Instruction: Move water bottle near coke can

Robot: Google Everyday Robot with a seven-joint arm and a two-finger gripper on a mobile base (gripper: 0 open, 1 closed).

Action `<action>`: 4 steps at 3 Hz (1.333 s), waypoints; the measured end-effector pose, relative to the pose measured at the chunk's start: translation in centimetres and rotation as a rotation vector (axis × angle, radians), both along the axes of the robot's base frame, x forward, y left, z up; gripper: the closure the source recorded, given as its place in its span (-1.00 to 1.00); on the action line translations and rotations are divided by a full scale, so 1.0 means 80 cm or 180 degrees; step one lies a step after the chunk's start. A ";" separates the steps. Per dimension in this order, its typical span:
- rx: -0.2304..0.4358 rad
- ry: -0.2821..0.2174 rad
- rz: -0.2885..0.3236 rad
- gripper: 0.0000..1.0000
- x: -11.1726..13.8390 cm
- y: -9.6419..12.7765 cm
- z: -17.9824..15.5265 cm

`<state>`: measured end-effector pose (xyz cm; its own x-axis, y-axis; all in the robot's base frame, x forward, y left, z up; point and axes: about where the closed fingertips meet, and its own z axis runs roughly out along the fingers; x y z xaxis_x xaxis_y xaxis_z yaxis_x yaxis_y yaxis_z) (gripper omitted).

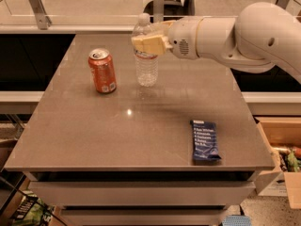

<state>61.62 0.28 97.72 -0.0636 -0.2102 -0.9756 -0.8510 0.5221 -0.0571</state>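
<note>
The robot's gripper should release the water bottle, now upright at the back centre, on the grey table [136,92] close beside the coke can, on the side of the robot's arm.
The water bottle [146,62] is a clear ribbed bottle with a white cap, held upright just above the grey table [141,126] at the back centre. My gripper [149,42] reaches in from the right on a white arm and is shut on the bottle's upper part; one cream finger [148,44] crosses its front. The coke can [102,71] is orange-red with a silver top and stands upright to the left of the bottle, a short gap between them.
A dark blue snack bar [205,140] lies flat near the table's front right. A cardboard box [282,149] with items sits on the floor at the right. A glass rail with metal posts [37,1] runs behind the table.
</note>
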 end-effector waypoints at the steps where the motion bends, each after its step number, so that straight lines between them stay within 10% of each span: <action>1: 0.0130 0.0008 0.0049 1.00 -0.003 0.009 -0.008; 4: 0.0463 0.0187 0.0179 1.00 -0.003 0.024 -0.051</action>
<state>61.36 2.23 93.67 -0.1135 -0.0720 -0.9909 -0.8787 0.4727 0.0663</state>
